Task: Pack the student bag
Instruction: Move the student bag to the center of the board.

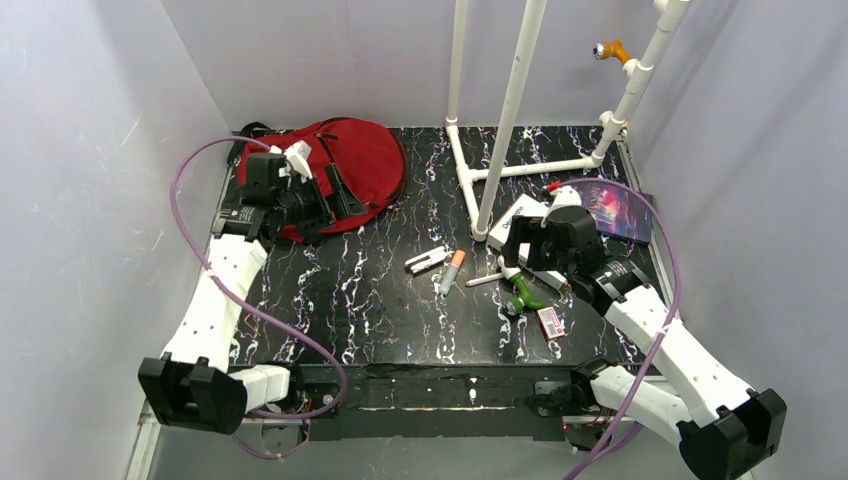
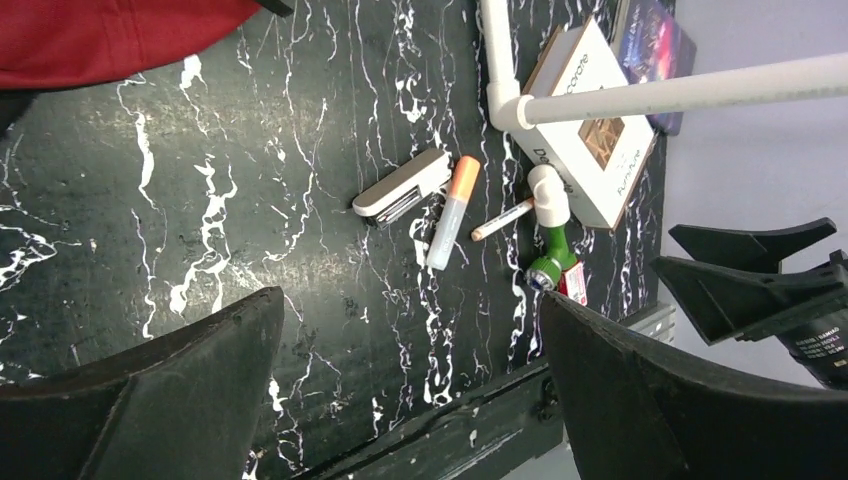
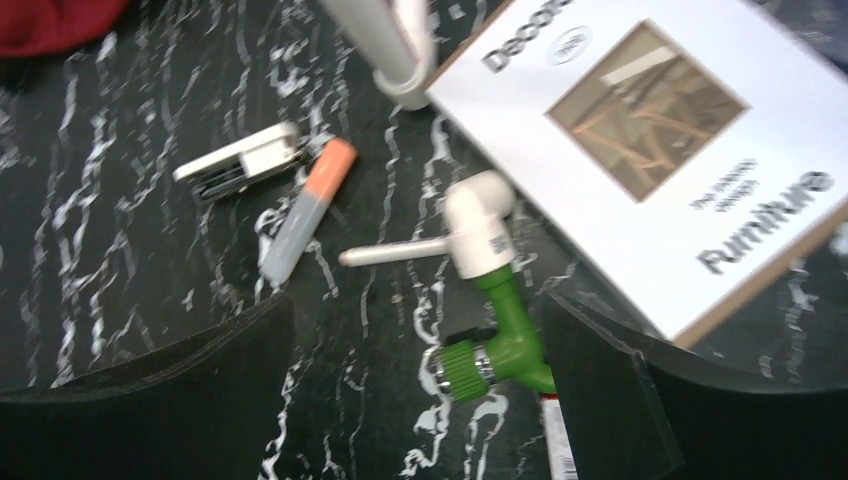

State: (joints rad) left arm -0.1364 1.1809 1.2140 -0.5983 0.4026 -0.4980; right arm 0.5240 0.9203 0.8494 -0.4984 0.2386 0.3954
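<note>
I need to next move my left gripper to the fold (image 1: 333,158) beside the black zipper in the middle of the red student bag and close it there.
The red student bag (image 1: 355,160) lies at the table's far left; only its edge shows in the left wrist view (image 2: 110,35). My left gripper (image 1: 335,197) hangs over the bag's near side, open and empty (image 2: 410,300). My right gripper (image 1: 520,252) is open and empty (image 3: 418,300), high over a green and white tap (image 3: 500,340), which lies on the table. Loose items lie mid-table: a white stapler (image 1: 427,260), an orange-capped marker (image 1: 452,270), a white stick (image 1: 485,280) and the tap (image 1: 522,292).
A white book (image 1: 522,222) lies under my right wrist, with a dark purple book (image 1: 622,212) at the far right. A small red and white box (image 1: 550,321) lies near the tap. A white pipe frame (image 1: 500,130) stands at the back centre.
</note>
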